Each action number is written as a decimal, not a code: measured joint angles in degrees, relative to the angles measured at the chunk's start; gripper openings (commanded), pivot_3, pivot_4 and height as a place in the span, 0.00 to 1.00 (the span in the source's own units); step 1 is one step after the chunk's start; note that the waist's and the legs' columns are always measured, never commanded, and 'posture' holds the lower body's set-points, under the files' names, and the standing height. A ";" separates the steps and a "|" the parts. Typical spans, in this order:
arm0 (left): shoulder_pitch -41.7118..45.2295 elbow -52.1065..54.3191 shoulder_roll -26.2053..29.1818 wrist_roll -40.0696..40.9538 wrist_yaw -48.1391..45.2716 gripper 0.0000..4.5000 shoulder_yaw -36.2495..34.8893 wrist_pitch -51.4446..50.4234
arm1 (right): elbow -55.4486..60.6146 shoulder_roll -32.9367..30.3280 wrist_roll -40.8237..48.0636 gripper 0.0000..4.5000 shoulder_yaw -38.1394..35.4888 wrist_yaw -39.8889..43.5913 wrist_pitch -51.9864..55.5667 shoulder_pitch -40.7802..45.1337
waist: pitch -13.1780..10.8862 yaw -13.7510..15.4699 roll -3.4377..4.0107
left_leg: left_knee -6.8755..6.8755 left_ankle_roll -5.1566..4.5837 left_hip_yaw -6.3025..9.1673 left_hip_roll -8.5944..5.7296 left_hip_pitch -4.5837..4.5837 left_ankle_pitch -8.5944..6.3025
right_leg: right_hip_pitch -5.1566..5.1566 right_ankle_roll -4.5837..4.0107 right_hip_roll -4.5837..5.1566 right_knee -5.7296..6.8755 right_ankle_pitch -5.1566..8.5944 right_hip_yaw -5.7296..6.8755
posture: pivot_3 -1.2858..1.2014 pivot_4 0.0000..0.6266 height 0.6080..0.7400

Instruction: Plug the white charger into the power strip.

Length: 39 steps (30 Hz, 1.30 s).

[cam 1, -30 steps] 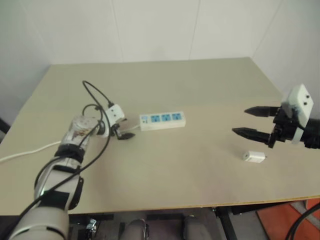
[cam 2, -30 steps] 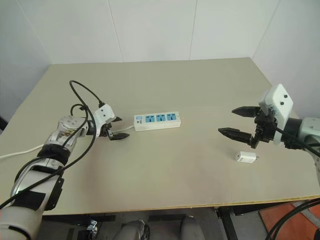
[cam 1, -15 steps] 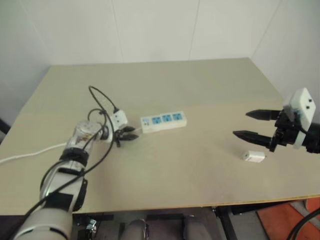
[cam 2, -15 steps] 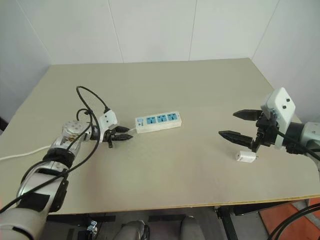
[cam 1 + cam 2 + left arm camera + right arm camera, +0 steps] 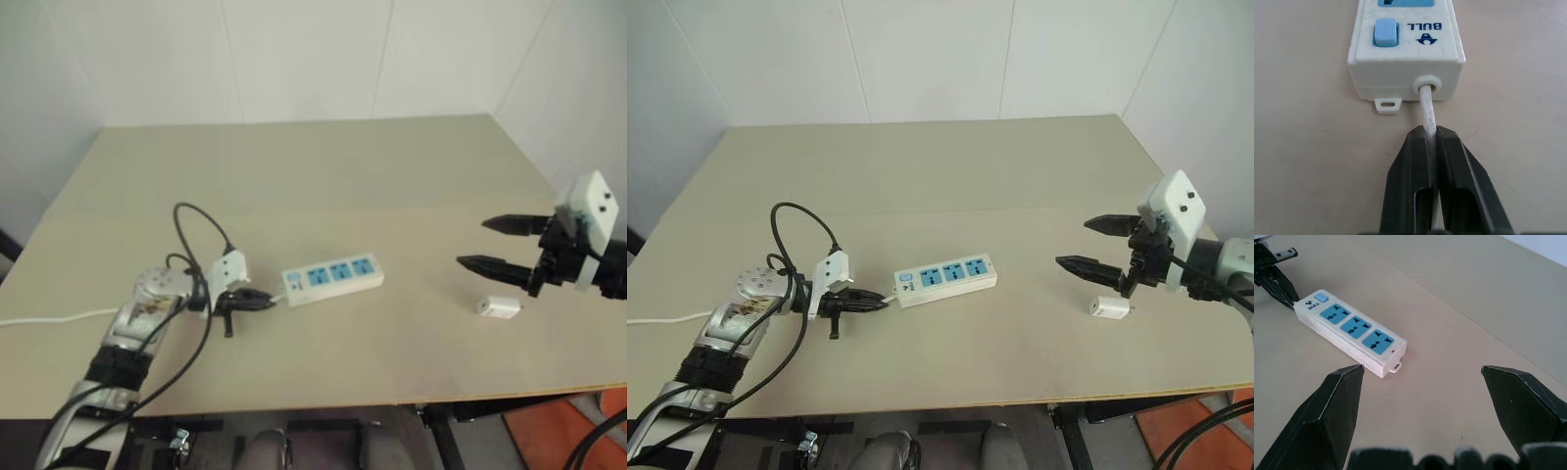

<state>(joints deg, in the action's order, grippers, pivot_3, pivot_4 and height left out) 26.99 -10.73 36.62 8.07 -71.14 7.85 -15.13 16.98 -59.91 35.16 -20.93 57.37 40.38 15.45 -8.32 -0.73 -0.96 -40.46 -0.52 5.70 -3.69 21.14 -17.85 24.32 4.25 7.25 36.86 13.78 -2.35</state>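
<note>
The robot's left gripper holds only the power strip's thin cord, so it should open and grip the power strip housing's switch end [image 5: 1406, 54] to steady the power strip before plugging.
The power strip [image 5: 333, 275], a white bar with three blue sockets, lies slightly askew on the table, near the centre. My left gripper [image 5: 272, 301] sits at its switch end, shut on the strip's thin white cord [image 5: 1426, 105] just behind where it leaves the housing [image 5: 1405, 46]. The white charger [image 5: 498, 307] lies on its side near the table's right front. Just above and behind the charger my right gripper [image 5: 473, 242] hovers open with nothing between its fingers. In the right wrist view, the strip [image 5: 1349, 330] lies ahead at the upper left, mostly beyond the left finger.
The beige table [image 5: 323, 166] ends close behind the charger on the near side and on the right. The strip's cord [image 5: 39, 318] trails off the table's left edge. A black cable loop [image 5: 196, 230] arches over my left wrist.
My left gripper closed on the cord and pulled back toward the near edge, dragging the power strip nearer and slightly askew. The right gripper and charger stayed put.
</note>
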 measured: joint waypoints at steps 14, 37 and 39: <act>1.00 6.65 8.14 12.24 -9.11 0.92 -5.08 -4.25 | -0.08 0.00 0.02 1.00 -0.35 -0.01 0.32 -1.51 | 0.00 -0.12 0.00 | 0.03 -0.07 -0.02 0.04 0.00 -0.04 | 0.02 0.00 0.00 -0.05 0.00 -0.01 | 0.52 0.24 1.00; 16.68 -32.43 -12.91 0.88 -4.75 1.00 0.96 30.17 | 1.96 0.17 3.95 1.00 -3.18 -2.65 2.91 -1.52 | -0.01 0.08 -0.01 | 0.02 0.01 -0.08 -0.06 0.00 0.01 | -0.10 0.05 0.06 -0.09 -0.04 0.01 | 0.52 0.24 1.00; 17.18 -34.09 -13.76 0.88 -4.86 1.00 0.82 31.48 | 2.13 0.17 4.33 1.00 -3.18 -2.87 2.99 -1.52 | 0.00 0.17 -0.01 | 0.01 0.00 -0.07 -0.06 -0.02 0.00 | -0.12 0.05 0.06 -0.10 -0.04 0.01 | 0.52 0.24 1.00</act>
<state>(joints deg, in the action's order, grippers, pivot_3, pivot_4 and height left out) 44.16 -44.82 22.86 8.96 -76.00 8.66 16.35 19.11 -59.75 39.49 -24.11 54.50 43.37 13.93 -8.32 -0.56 -0.97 -40.44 -0.51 5.63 -3.75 21.12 -17.85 24.20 4.30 7.31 36.77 13.73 -2.34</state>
